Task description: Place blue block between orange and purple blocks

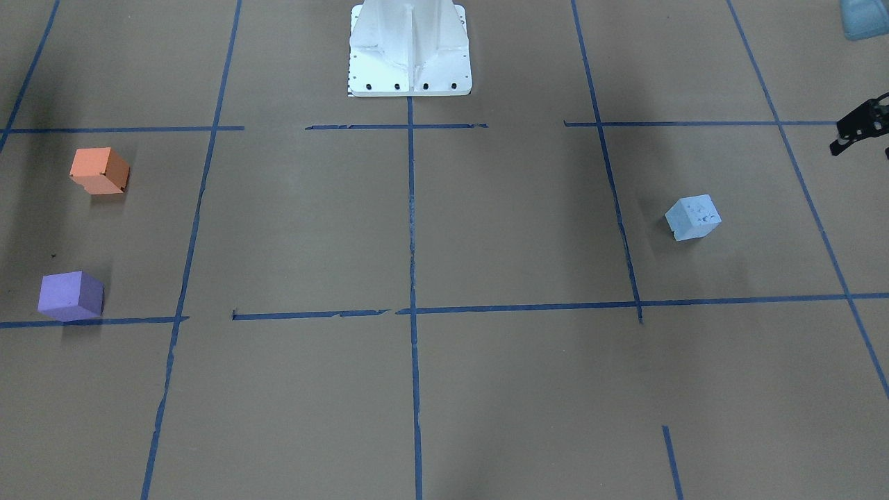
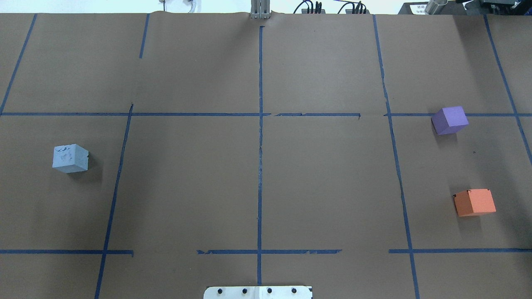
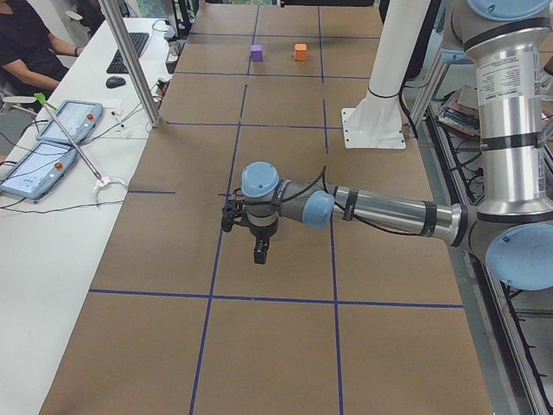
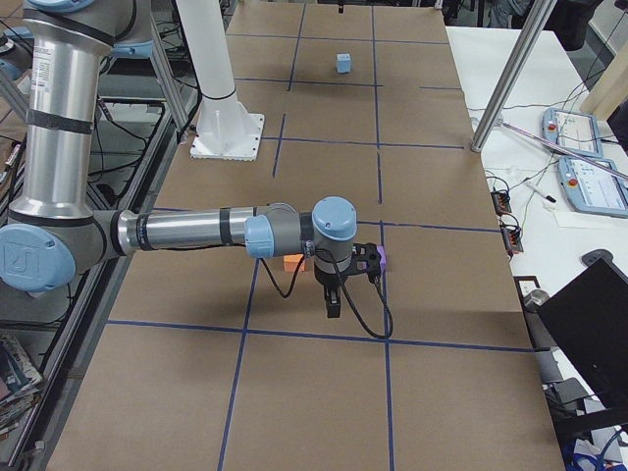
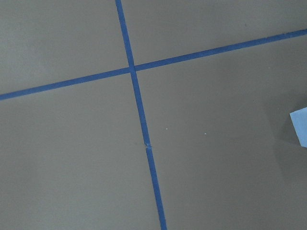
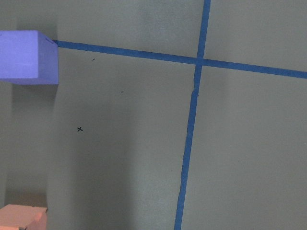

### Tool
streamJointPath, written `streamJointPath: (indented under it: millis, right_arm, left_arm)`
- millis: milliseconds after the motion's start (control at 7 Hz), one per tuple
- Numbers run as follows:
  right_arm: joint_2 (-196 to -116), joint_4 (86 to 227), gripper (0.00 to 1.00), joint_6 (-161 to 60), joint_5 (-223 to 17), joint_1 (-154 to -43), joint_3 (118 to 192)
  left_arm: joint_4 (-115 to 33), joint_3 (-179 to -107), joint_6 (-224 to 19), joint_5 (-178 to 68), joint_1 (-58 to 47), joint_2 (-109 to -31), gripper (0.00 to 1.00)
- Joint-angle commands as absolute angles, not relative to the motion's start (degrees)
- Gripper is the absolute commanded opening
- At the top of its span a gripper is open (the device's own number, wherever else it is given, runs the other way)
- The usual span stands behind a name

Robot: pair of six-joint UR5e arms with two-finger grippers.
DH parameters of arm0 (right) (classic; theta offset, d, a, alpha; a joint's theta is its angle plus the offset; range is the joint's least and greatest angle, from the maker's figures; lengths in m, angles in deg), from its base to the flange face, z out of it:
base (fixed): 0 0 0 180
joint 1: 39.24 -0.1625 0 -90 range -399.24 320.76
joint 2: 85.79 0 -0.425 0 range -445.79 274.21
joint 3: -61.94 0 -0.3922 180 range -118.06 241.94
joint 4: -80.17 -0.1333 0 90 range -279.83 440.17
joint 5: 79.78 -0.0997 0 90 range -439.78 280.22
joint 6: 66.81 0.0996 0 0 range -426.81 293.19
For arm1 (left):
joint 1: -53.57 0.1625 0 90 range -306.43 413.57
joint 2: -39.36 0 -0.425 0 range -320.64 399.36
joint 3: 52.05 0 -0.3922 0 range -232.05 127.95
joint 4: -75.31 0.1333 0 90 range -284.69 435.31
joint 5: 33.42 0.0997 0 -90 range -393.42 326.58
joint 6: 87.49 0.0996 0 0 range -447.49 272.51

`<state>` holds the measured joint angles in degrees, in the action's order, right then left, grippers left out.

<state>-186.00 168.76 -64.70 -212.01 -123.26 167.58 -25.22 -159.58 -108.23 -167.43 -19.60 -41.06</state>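
Observation:
Next, I move my left gripper to the pale blue block that sits alone and close it around its middle (image 1: 693, 217).
The pale blue block (image 2: 70, 158) sits alone on the table's right side in the front view (image 1: 693, 217); one corner of it (image 5: 300, 127) shows at the left wrist view's right edge. The purple block (image 2: 449, 120) and the orange block (image 2: 474, 202) sit apart on the left side, purple farther from the robot's base. My left gripper (image 3: 258, 249) hangs open above the table short of the blue block; only a black part of it (image 1: 860, 127) shows in the front view. My right gripper (image 4: 333, 302) hovers beside the two blocks; it is open.
Brown paper with a blue tape grid (image 2: 260, 166) covers the table. The white robot base (image 1: 410, 55) stands at the robot's edge. A side desk with tablets (image 3: 60, 130) and a metal pole (image 3: 130, 60) runs along the far side.

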Motion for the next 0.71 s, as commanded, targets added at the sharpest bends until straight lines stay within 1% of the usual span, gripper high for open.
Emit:
streamJointPath:
  millis: [0, 143, 286, 571]
  right_arm:
    - [-186.07, 168.76, 1.00, -64.70, -211.96, -123.26, 167.58]
    - [-186.07, 168.76, 1.00, -64.79, -211.96, -123.26, 167.49]
    - [-186.07, 168.76, 1.00, -64.71, -211.96, -123.26, 167.49]
    - [-186.07, 168.76, 1.00, -64.70, -211.96, -123.26, 167.49]
  left_arm:
    - [-34.53, -158.49, -134.22, -166.84, -9.06, -45.69, 1.00]
    - [-34.64, -158.05, -140.60, -162.92, -4.31, -47.98, 1.00]
    - [-34.81, -157.70, -141.79, -158.19, -0.79, -48.18, 1.00]
    - [-34.81, -156.30, -142.15, -157.61, 0.03, -48.88, 1.00]
